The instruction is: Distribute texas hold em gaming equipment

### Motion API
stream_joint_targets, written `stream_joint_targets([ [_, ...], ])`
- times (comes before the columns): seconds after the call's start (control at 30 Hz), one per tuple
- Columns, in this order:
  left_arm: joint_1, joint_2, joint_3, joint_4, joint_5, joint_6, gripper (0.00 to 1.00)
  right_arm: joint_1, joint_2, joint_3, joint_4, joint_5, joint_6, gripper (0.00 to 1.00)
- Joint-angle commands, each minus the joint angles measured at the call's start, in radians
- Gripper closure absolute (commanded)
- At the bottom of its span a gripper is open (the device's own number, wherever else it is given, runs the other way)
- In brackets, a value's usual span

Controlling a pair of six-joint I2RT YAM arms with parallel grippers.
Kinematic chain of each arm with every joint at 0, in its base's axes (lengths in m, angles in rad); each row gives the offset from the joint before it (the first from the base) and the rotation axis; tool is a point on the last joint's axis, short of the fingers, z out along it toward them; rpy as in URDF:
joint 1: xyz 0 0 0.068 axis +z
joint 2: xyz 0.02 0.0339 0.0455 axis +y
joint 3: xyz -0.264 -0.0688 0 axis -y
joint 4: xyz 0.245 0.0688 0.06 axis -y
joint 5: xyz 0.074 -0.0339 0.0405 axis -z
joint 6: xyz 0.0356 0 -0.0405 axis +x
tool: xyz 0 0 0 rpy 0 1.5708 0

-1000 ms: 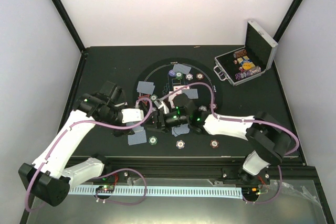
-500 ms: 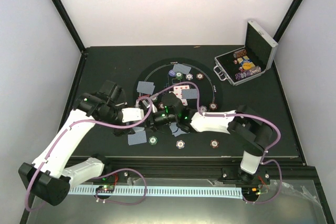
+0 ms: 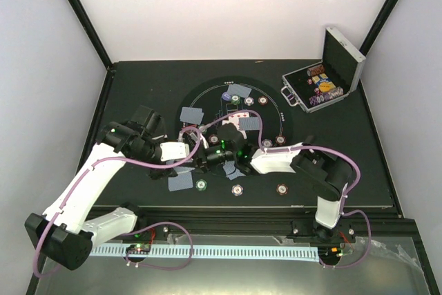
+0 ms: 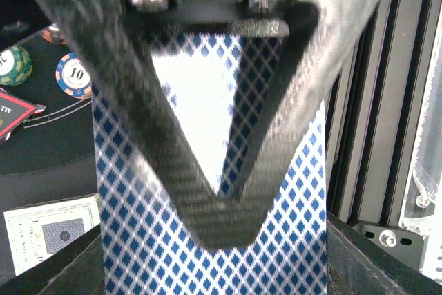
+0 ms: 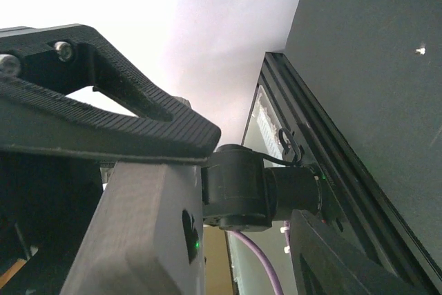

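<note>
I should open my left gripper and let go of the blue playing cards against the loose cards by the front green chip point(image 3: 163, 175).
My left gripper point(image 3: 202, 158) hangs over the near left edge of the round black mat point(image 3: 273, 119), shut on a stack of blue diamond-backed playing cards point(image 4: 207, 253); over the top back is a V-shaped finger of my right gripper. My right gripper point(image 3: 219, 155) faces it from the right. In the right wrist view the left arm's pale housing with a dark hole and a green light point(image 5: 145, 240) lies under the upper finger point(image 5: 124, 115), while the lower finger point(image 5: 331, 260) stands apart from it. More cards point(image 3: 192, 114) and chips point(image 3: 237, 190) lie on the mat.
The silver case point(image 3: 321, 84) stands open at the back right with chips inside. A loose card point(image 3: 181, 182) and chips point(image 3: 201, 185) lie near the mat's front. The left wrist view shows a "10" chip point(image 4: 72, 74), a green chip point(image 4: 14, 65) and the black rail point(image 4: 373, 101).
The right arm has swung left until its gripper meets the left gripper's cards, and its jaws have narrowed. The left arm has stayed put.
</note>
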Motion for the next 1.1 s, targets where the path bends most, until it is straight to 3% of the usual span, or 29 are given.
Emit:
stream_joint_targets([
  [0.0, 0.002, -0.014, 0.052, -0.032, 0.028, 0.002, 0.99, -0.056, -0.002, -0.072, -0.036, 0.024, -0.011, 0.47],
  [0.23, 0.002, -0.020, 0.047, -0.023, 0.016, -0.003, 0.99, -0.063, -0.063, -0.094, -0.026, 0.017, -0.002, 0.51],
  [0.47, 0.002, -0.022, 0.016, 0.002, 0.014, -0.007, 0.99, -0.065, -0.156, -0.064, -0.125, 0.016, -0.038, 0.62],
  [0.8, 0.002, -0.026, -0.006, 0.021, 0.013, -0.008, 0.99, -0.102, -0.219, -0.105, -0.227, 0.012, -0.094, 0.65],
  [1.07, 0.002, -0.020, -0.005, 0.021, 0.013, -0.008, 0.98, -0.126, -0.256, -0.087, -0.339, 0.017, -0.160, 0.75],
])
